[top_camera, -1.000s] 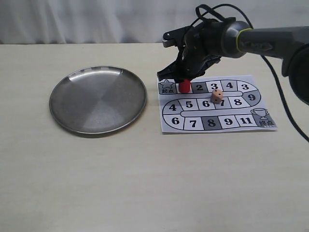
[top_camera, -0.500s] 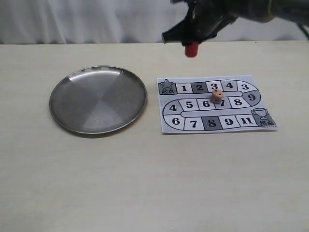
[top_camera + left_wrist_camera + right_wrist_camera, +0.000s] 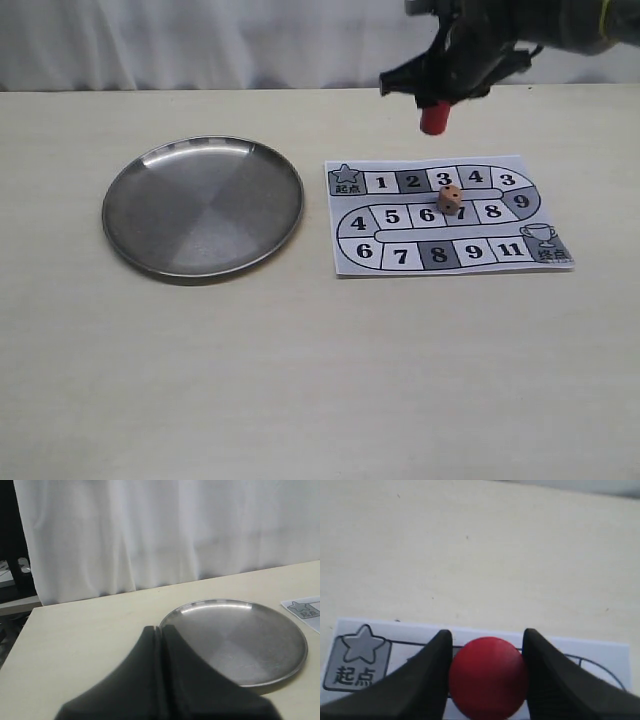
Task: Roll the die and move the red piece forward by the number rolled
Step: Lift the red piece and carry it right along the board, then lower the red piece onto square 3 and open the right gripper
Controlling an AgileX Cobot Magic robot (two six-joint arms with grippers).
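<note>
The robot's right gripper needs to release the red piece, now hanging above the board's far edge, on the far row's gray square [image 3: 416,184] [image 3: 487,674] closest to the star start square.
My right gripper [image 3: 436,104] is shut on the red piece [image 3: 434,119], a small red cylinder that hangs in the air above the far edge of the paper game board [image 3: 520,258]. In the right wrist view the red piece [image 3: 489,677] sits clamped between both black fingers of the right gripper [image 3: 488,636], over the board's top row near the star start square [image 3: 357,657]. The die [image 3: 450,199], a beige cube with dark pips, rests on the board by the middle-row 7 square. My left gripper [image 3: 160,629] is shut on nothing, above the table beside the steel plate.
A round steel plate [image 3: 130,235] lies left of the board; its rim [image 3: 280,675] also shows in the left wrist view. A white curtain hangs behind the table. The board's finish square with a trophy [image 3: 545,240] is at its near right corner.
My right gripper lifted the red piece off the board's 1 square, rose well above the table, then carried it rightward and slightly lower. The die has not moved.
</note>
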